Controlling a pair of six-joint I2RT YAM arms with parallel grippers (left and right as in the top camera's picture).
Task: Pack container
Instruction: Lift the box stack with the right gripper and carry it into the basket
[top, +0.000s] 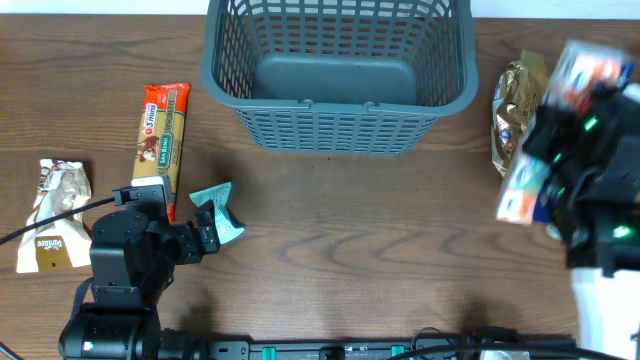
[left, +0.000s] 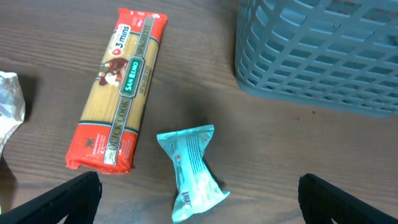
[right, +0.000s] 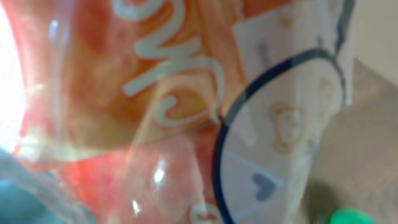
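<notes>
My right gripper will set the orange, white and blue packet down inside the basket (top: 349, 91), along the basket's near side.
The container (top: 340, 100), a grey-blue slotted basket, stands at the table's far middle; its near corner (left: 317, 50) shows in the left wrist view. My left gripper (top: 207, 237) is open just above a teal packet (top: 218, 208), which lies between its black fingers (left: 62, 199) on the wood (left: 189, 171). At the right, my right gripper (top: 562, 138) is shut on an orange, white and blue packet (top: 590, 70), held blurred above the table. That packet (right: 186, 93) fills the right wrist view and hides the fingers.
A red spaghetti packet (top: 163, 135) lies left of the basket (left: 118, 90). A white and brown packet (top: 55, 215) lies at the far left. A gold packet (top: 518, 105) sits right of the basket, beside the right arm.
</notes>
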